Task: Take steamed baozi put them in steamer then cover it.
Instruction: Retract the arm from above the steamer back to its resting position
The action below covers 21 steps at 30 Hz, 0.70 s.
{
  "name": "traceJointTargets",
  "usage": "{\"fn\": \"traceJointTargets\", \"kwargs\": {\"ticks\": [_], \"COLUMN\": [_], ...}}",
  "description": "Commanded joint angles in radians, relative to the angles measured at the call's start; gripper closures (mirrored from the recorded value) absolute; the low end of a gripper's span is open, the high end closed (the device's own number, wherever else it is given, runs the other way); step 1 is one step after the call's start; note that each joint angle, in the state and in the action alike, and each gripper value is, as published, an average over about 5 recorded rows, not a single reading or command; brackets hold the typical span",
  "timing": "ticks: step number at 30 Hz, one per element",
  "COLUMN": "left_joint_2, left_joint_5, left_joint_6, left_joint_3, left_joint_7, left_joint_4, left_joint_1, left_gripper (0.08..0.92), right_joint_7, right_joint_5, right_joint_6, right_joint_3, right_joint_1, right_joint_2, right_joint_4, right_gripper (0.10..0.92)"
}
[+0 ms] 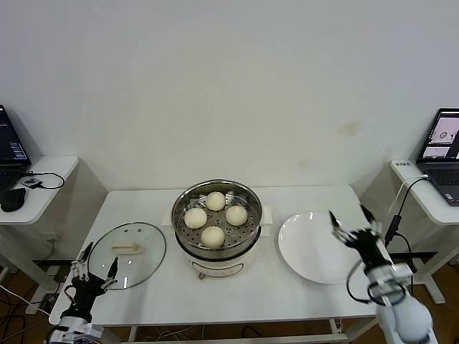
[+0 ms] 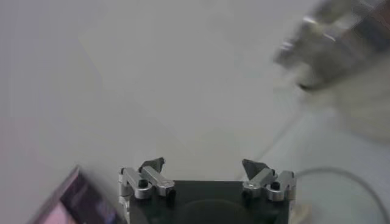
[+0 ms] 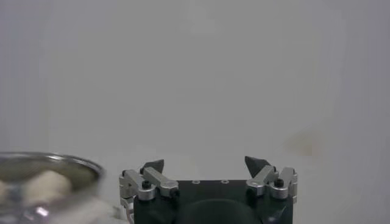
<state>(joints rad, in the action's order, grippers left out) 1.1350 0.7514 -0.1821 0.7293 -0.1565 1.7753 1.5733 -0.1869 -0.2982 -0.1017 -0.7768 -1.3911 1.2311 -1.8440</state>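
Observation:
I need to next move my left gripper to the glass cover's cream handle (image 1: 126,246) and close it on the handle's raised bar, because the steamer still needs covering.
Several cream-white baozi (image 1: 213,236) lie on the perforated tray inside the shiny steel steamer (image 1: 188,194), which stands uncovered at the table's middle. The glass cover (image 1: 147,233) with its cream handle (image 1: 128,248) lies flat on the table to the steamer's left. My left gripper (image 1: 100,266) is open at the table's front left corner, beside the cover's near edge, holding nothing. My right gripper (image 1: 352,218) is open above the right edge of the white plate (image 1: 308,251), also empty. In the right wrist view the steamer (image 3: 58,164) with a baozi (image 3: 47,182) shows off to one side.
A flat white plate with nothing on it lies right of the steamer. Side desks with laptops (image 1: 443,154) stand on both sides, with a black mouse (image 1: 11,198) and cables on the left desk. A cable (image 1: 396,215) hangs by the table's right edge.

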Motion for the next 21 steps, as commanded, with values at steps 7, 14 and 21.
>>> {"fn": "traceJointTargets", "kwargs": {"ticks": [7, 14, 21], "left_joint_2": [-0.081, -0.085, -0.086], "left_joint_5": [0.512, 0.529, 0.532], "left_joint_6": [-0.030, -0.035, -0.044], "left_joint_3": [-0.073, -0.106, -0.127], "left_joint_7": [0.036, 0.035, 0.032], "left_joint_4": [-0.296, -0.379, -0.465], "left_joint_1": [-0.290, -0.371, -0.431], "left_gripper": [0.177, 0.177, 0.177], "right_joint_7": [0.007, 0.008, 0.005], "right_joint_5": [0.058, 0.065, 0.076], "right_joint_6": [-0.045, -0.047, -0.050], "right_joint_3": [-0.169, -0.163, -0.162], "right_joint_1": [-0.200, -0.202, -0.211], "right_joint_2": [0.144, 0.166, 0.182], "right_joint_4": [-0.029, -0.020, -0.020], "right_gripper": [0.202, 0.203, 0.203]}}
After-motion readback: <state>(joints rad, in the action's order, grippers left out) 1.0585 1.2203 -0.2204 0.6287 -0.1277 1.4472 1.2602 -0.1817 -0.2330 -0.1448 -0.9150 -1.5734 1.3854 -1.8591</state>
